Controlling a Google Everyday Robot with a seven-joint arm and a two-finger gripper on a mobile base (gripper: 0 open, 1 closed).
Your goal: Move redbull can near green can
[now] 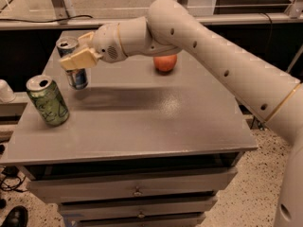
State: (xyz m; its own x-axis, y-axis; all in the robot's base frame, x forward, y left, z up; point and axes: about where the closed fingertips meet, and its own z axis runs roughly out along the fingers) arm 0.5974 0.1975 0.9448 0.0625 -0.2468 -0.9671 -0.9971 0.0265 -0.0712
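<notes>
My gripper is to put down the redbull can. It will set it on the grey table (83, 106) close beside the green can, toward the apple.
My gripper (75, 56) is shut on the redbull can (77, 77), a slim blue-and-silver can with a silver top, and holds it upright just above the table's left part. The fingers (79, 60) cover the can's middle. The green can (47, 100), wider and light green with pale swirls and an open silver top, stands upright on the table near the left edge. The redbull can is to the upper right of the green can, a short gap apart.
An orange-red apple (165, 63) sits on the grey table (156, 122) behind my arm, partly hidden by it. Drawers run under the table front. A white object (5, 91) lies off the left edge. A rail runs behind the table.
</notes>
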